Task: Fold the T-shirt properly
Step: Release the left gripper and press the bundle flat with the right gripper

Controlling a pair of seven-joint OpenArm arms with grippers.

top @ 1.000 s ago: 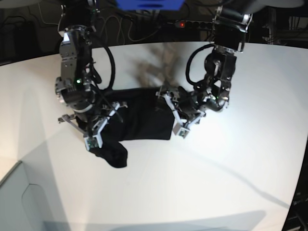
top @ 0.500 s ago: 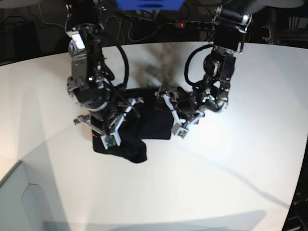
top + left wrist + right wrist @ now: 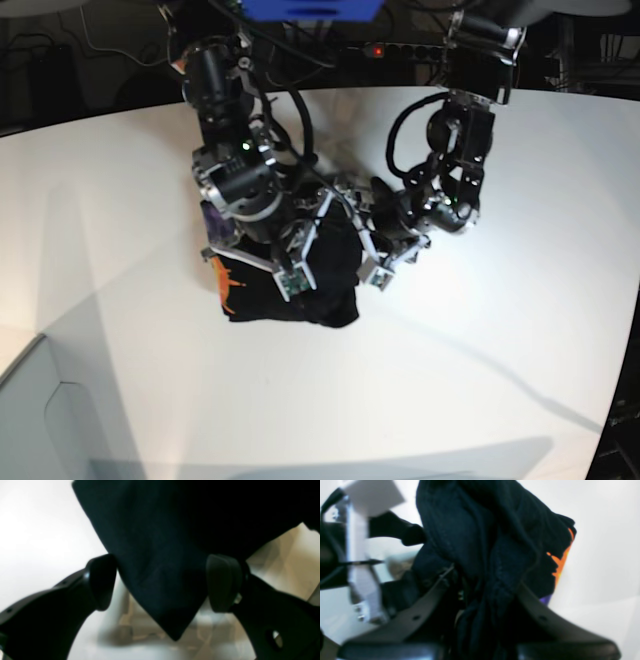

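My right gripper should put the T-shirt's gathered wad down on the table point(image 3: 376, 236) point(image 3: 399, 565) as my open left gripper moves away to the side.
The black T-shirt point(image 3: 335, 300) lies bunched on the white table point(image 3: 500, 330), with its orange print point(image 3: 228, 290) showing at its left edge. My right gripper point(image 3: 292, 268) hovers over it, shut on a gathered wad of the T-shirt point(image 3: 480, 542). Orange and purple print point(image 3: 561, 562) peeks out beside that wad. My left gripper point(image 3: 368, 248) sits at the cloth's right edge. In the left wrist view, the left gripper point(image 3: 161, 582) is open. A corner of the T-shirt point(image 3: 160, 580) hangs between its spread fingers point(image 3: 100, 580).
Behind the table's far edge are a power strip with a red light point(image 3: 400, 48), cables and a blue object point(image 3: 310, 8). The table's front-left corner drops to a lower grey surface point(image 3: 40, 410). The two arms stand close together over the cloth.
My right arm has swung to the right in the base view, carrying the shirt's left part over the rest. The orange print now shows. The left arm has barely moved.
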